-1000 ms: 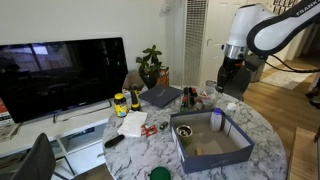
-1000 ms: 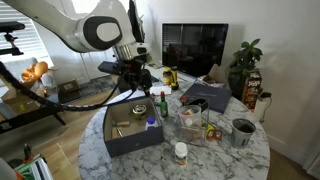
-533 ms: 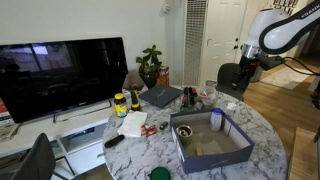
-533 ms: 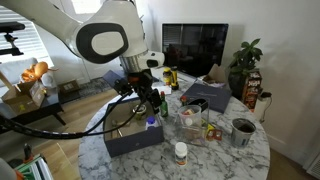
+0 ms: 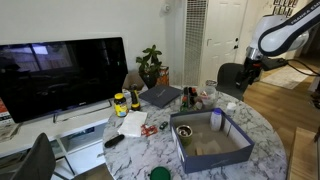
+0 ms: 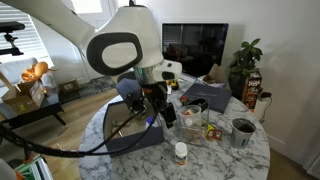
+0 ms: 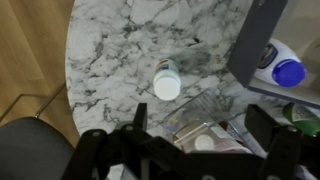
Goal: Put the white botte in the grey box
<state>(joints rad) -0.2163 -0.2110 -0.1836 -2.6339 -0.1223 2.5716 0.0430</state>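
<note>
The white bottle stands on the marble table, and my gripper should next move to the top of the white bottle (image 5: 232, 104) (image 7: 167, 86) and close there.
The white bottle (image 7: 167, 82) stands upright on the marble table, seen from above in the wrist view. It also shows near the table's front edge in an exterior view (image 6: 180, 152). The grey box (image 5: 212, 141) has blue-grey walls and a tan inside; it shows in both exterior views (image 6: 128, 137), and its corner is at the top right of the wrist view (image 7: 256, 40). My gripper (image 7: 200, 132) is open and empty, high above the table. The bottle lies ahead of the fingers, not between them. The gripper also shows in both exterior views (image 6: 165, 110) (image 5: 247, 70).
A clear plastic container (image 7: 205, 120) with small items lies under the gripper. A blue-capped bottle (image 7: 288, 72) stands inside the box. A metal cup (image 6: 243, 131), a dark laptop (image 6: 210, 95), a TV (image 5: 60, 72) and a plant (image 5: 151, 66) are around. A dark chair (image 7: 30, 150) stands past the table edge.
The arm has swung away from above the grey box, toward the side of the table with the white bottle. The gripper stays open and empty.
</note>
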